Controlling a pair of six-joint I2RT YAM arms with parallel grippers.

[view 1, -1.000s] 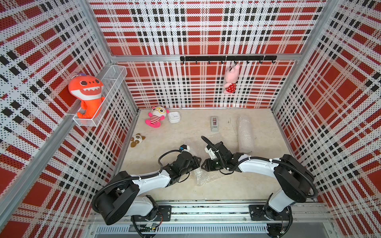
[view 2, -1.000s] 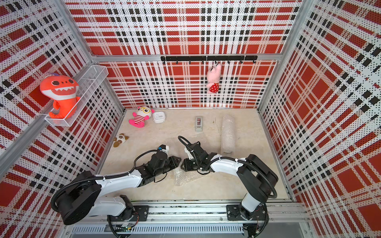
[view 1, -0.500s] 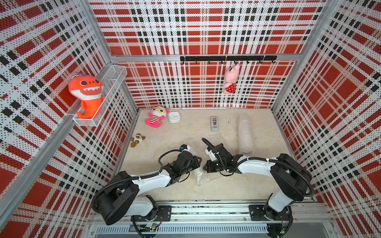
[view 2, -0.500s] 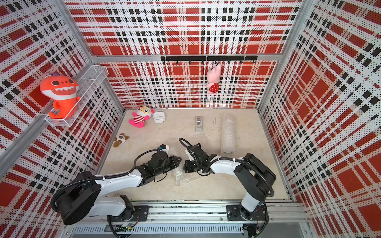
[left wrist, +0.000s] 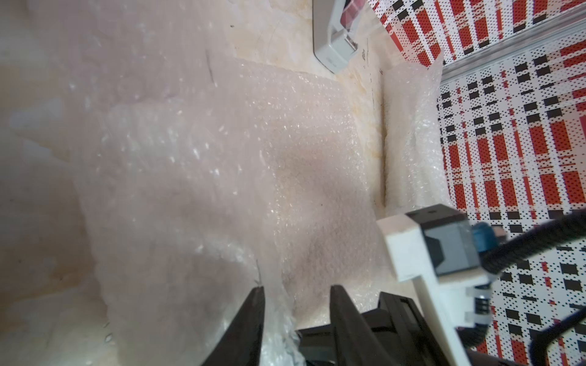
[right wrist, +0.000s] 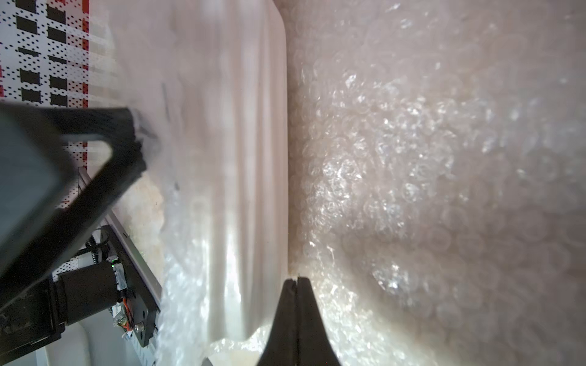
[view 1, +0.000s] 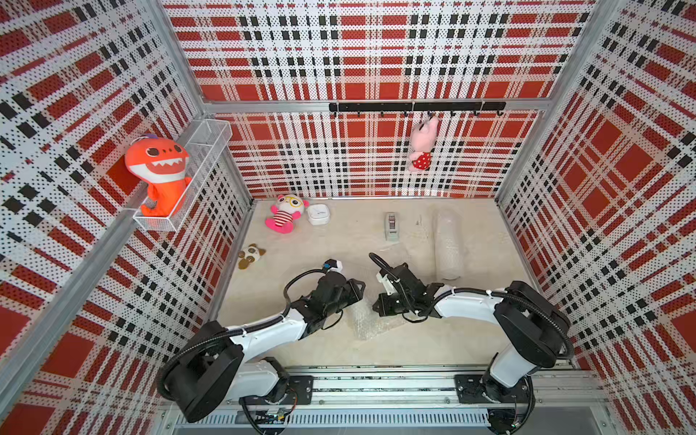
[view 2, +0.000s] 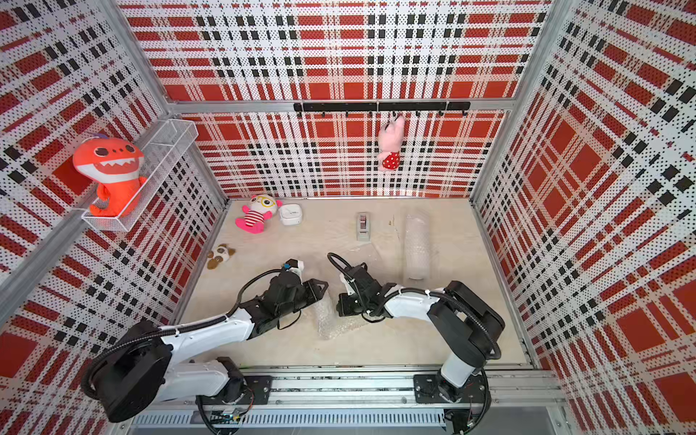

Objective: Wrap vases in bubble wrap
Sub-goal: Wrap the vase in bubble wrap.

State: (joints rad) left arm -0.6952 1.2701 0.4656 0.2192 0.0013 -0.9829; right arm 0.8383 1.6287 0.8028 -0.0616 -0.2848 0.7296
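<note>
The vase's ribbed side is left open by the raised fold of bubble wrap, so my right gripper will take the fold's edge [right wrist: 201, 274] and pull it over the vase.
A white ribbed vase [right wrist: 241, 158] lies on its side on a clear sheet of bubble wrap [right wrist: 428, 158], seen in the right wrist view. My right gripper [right wrist: 296, 280] is shut, its tips at the seam where the wrap meets the vase, with a sliver of film pinched between them. The left gripper [left wrist: 296, 286] is open, and a raised fold of the bubble wrap [left wrist: 253, 158] stands between its fingers. In both top views the two grippers [view 1: 359, 288] [view 1: 376, 307] face each other over the crumpled wrap [view 1: 367, 320] [view 2: 331, 320]. There the vase is hidden.
A closed roll of bubble wrap [view 1: 448, 244] lies at the back right; its contents do not show. A grey tape dispenser [view 1: 391, 225] sits behind the arms. A white box [view 1: 318, 214] and plush toys [view 1: 284, 216] [view 1: 250, 256] are at the back left.
The right gripper has closed and dropped a little. The left gripper's jaws have widened. The wrap under them has barely moved.
</note>
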